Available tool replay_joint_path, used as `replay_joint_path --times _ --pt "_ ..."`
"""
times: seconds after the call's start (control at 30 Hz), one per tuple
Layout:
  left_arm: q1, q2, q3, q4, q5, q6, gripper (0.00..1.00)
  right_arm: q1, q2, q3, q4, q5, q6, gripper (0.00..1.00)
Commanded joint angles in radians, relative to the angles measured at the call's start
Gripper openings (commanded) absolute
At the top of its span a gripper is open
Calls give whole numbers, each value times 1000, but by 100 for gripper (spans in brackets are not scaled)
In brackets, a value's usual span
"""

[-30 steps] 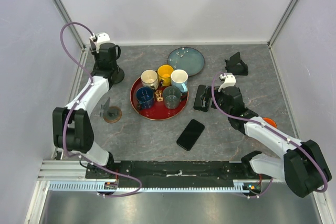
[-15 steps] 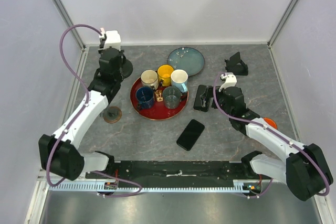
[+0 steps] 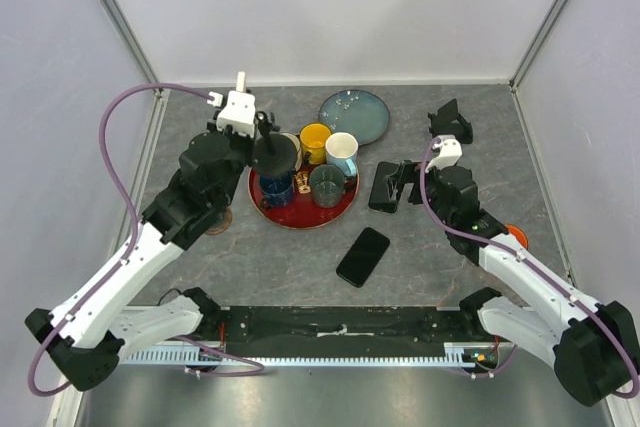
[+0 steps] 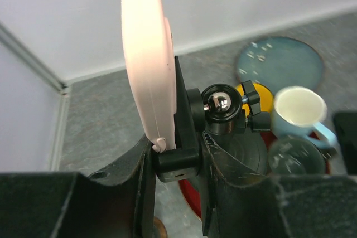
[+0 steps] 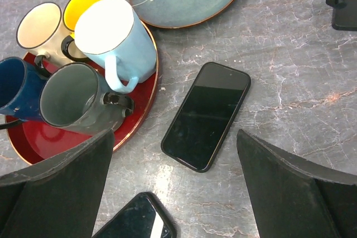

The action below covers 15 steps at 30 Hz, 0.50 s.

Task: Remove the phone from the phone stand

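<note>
I should use my left gripper to put the phone stand down in front of the red tray, next to the nearer phone (image 3: 319,259).
My left gripper (image 4: 175,163) is shut on the black clamp of a phone stand (image 4: 187,121), which has a ball joint. A pale pink phone (image 4: 142,54) sits edge-on in that clamp. In the top view the left gripper (image 3: 262,139) holds the stand (image 3: 273,155) in the air over the left side of the red tray (image 3: 335,215); the phone's pale edge shows there. My right gripper (image 5: 173,137) is open and empty above a black phone (image 5: 206,115) lying flat on the table, also seen in the top view (image 3: 386,187).
The red tray (image 5: 136,121) carries several mugs. A blue plate (image 3: 355,114) lies behind it. A second black phone (image 3: 362,256) lies nearer the front. Another black stand (image 3: 450,125) stands at the back right. A small stand with a round brown base (image 3: 213,219) stands left of the tray.
My left arm has swung from the back left corner to the right, carrying the stand up over the tray. My right gripper has shifted slightly above the flat black phone.
</note>
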Motion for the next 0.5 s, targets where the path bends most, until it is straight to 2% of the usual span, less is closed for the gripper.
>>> replay_joint_path --times 0.0,0.17,0.47 --pt "-83 -100 11 -23 108 -98 2 4 -42 52 -24 17 -11 98" --pt "-209 -158 -43 -98 134 -161 2 4 -56 69 -49 34 -19 98" --pt "-387 -179 -163 -114 162 -276 2 3 -56 83 -79 48 -23 98"
